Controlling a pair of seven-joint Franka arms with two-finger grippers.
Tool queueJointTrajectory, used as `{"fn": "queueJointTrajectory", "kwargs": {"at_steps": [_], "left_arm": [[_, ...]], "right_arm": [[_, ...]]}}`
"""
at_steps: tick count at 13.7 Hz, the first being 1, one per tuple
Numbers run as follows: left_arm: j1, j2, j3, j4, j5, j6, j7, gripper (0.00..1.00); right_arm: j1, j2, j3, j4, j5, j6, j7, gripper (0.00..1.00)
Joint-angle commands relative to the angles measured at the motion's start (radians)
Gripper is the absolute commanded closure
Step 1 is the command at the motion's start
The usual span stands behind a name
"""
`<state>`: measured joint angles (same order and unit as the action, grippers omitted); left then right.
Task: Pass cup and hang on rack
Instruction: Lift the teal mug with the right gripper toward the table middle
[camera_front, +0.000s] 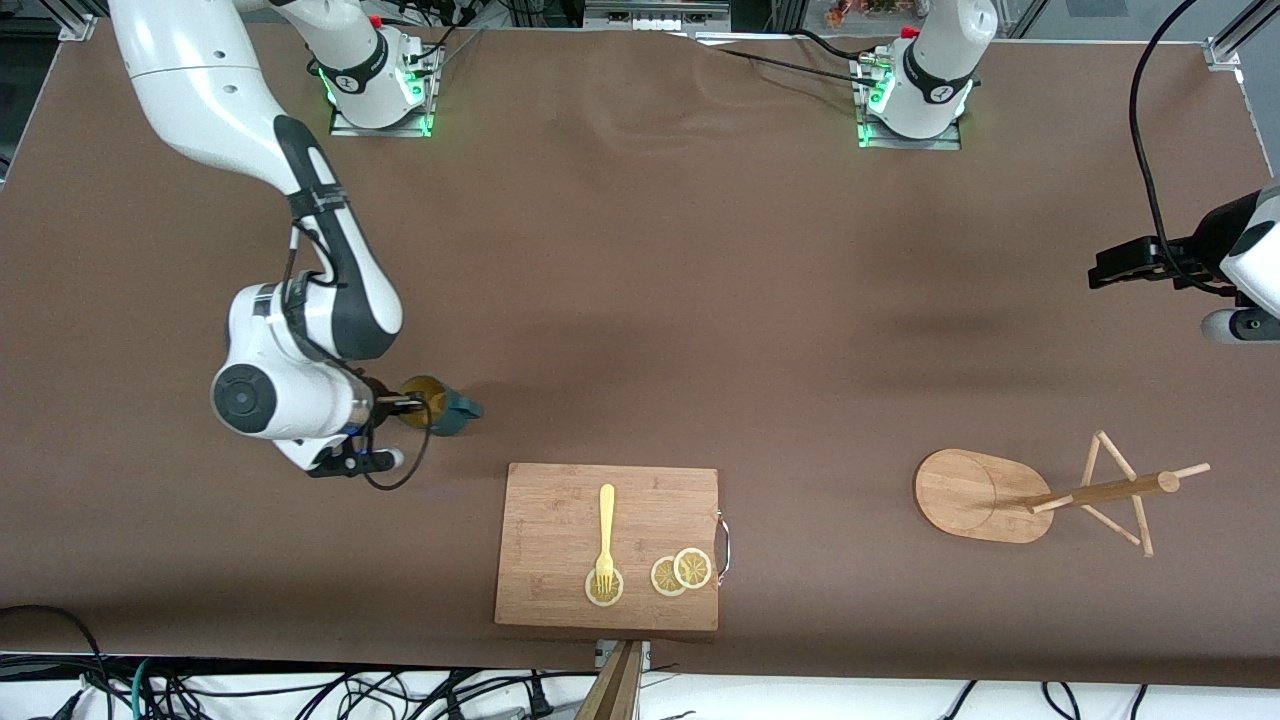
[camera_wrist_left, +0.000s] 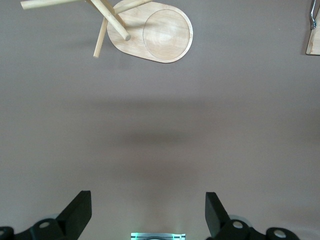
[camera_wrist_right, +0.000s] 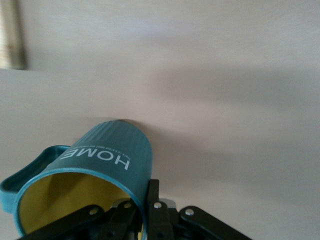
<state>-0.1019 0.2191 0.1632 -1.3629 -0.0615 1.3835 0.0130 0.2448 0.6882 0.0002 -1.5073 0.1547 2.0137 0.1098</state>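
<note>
Next, I release the cup on the bare table far behind the cutting board's metal handle (camera_front: 728, 290) with my right gripper.
The cup (camera_front: 452, 407) is dark teal with a yellow inside and sits tilted toward the right arm's end of the table, farther from the front camera than the cutting board. My right gripper (camera_front: 412, 402) is shut on its rim. In the right wrist view the cup (camera_wrist_right: 107, 155) reads "HOME", and the right gripper (camera_wrist_right: 145, 194) has one finger inside the wall and one outside. The bamboo rack (camera_front: 985, 495) stands toward the left arm's end, its pegs (camera_front: 1120, 490) spread out. My left gripper (camera_front: 1110, 268) waits open above the table edge; the rack (camera_wrist_left: 155, 32) shows past the left gripper (camera_wrist_left: 148, 205).
A wooden cutting board (camera_front: 560, 500) lies near the front edge with a yellow fork (camera_front: 606, 530) and lemon slices (camera_front: 680, 572) on it, and a metal handle (camera_front: 724, 545) on the side facing the rack. Cables run along the front edge.
</note>
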Motion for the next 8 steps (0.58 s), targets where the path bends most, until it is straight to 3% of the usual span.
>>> {"fn": "queueJointTrajectory", "kwargs": {"at_steps": [1,8], "left_arm": [[0.005,-0.001,-0.001,0.002,-0.023,0.005,0.007,0.0],[0.001,0.0,-0.001,0.002,-0.023,0.005,0.005,0.0]], "right_arm": [[0.045,-0.038,0.057,0.019,-0.007,-0.029,0.17,0.96],[0.434,0.017,0.052,0.172,-0.075,-0.043,0.503,0.95]]}}
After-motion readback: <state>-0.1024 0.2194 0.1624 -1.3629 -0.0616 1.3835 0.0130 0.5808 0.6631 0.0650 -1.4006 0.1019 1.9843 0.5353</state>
